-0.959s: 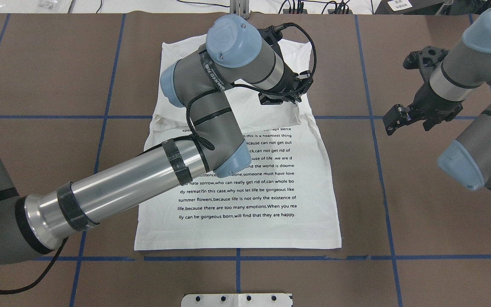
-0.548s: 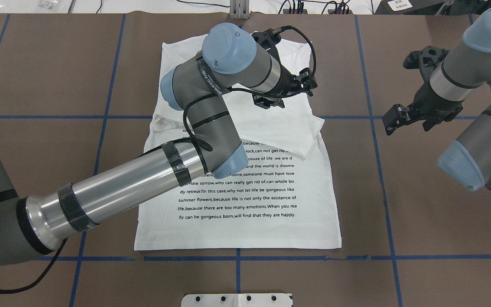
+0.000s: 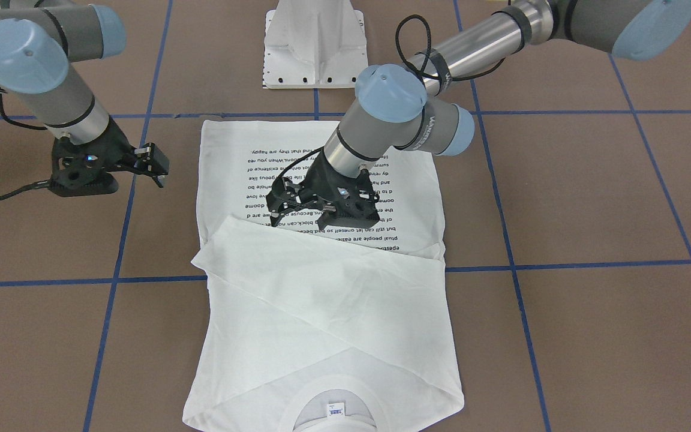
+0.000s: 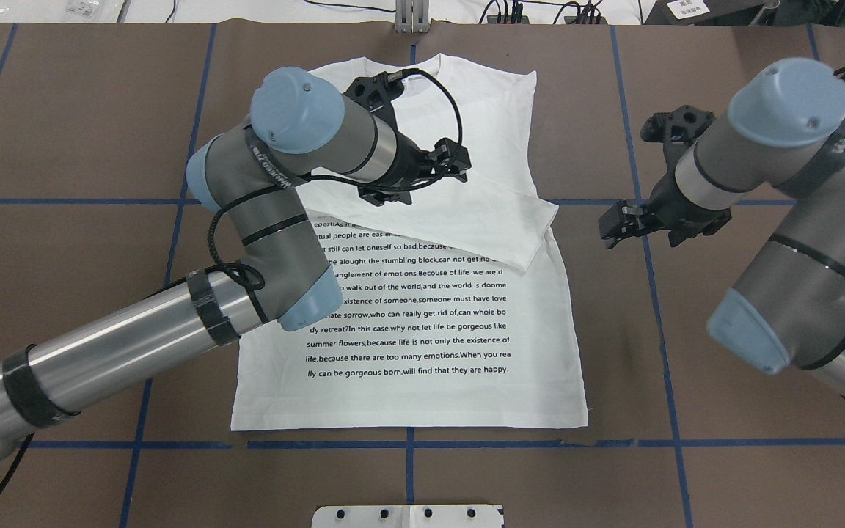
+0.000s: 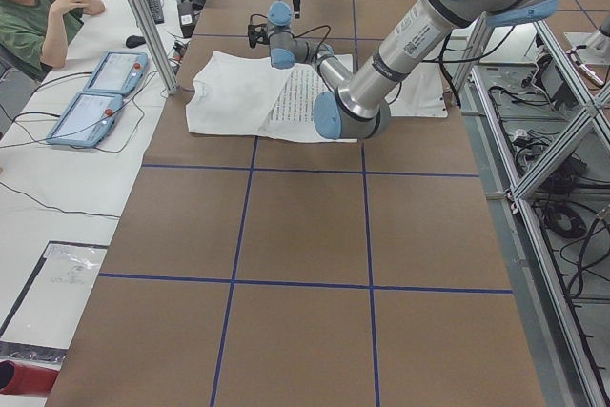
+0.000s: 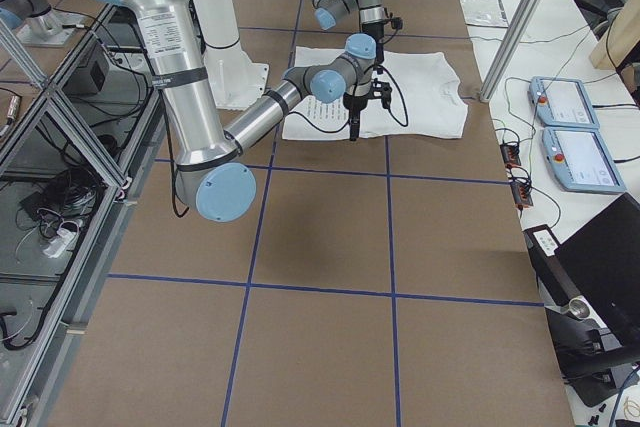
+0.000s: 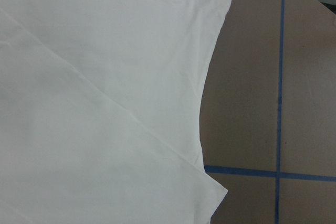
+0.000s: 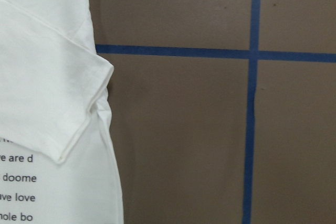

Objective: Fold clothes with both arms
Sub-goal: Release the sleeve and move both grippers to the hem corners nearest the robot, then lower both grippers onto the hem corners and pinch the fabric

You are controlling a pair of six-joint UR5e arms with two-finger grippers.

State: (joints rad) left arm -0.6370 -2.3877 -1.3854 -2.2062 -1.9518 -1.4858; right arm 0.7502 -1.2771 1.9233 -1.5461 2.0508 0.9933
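My right gripper grabs the white T-shirt next at its hem corner [image 3: 207,123], near the white pedestal base, on the cuff side of the folded sleeve.
The white T-shirt [image 4: 408,330] lies flat on the brown table, printed text up, neck at the far edge. Its neck label [image 3: 336,411] shows in the front-facing view. One long sleeve [image 4: 481,220] lies folded across the chest, and its cuff [image 8: 68,119] reaches the shirt's right edge. My left gripper [image 4: 455,160] hovers over the chest just above the folded sleeve, open and empty; it also shows in the front-facing view [image 3: 294,221]. My right gripper [image 4: 613,222] is open and empty over bare table, just right of the cuff. Neither wrist view shows its fingers.
The white pedestal base [image 4: 408,515] stands at the table's near edge. Blue tape lines [image 4: 650,293] grid the brown table. In the exterior left view a seated operator [image 5: 38,16] and two teach pendants [image 5: 95,92] are at the white desk left of the table.
The sleeve has come to lie flat across the chest, free of my left gripper. My left arm has swung left and uncovered the collar. My right gripper has moved left toward the cuff.
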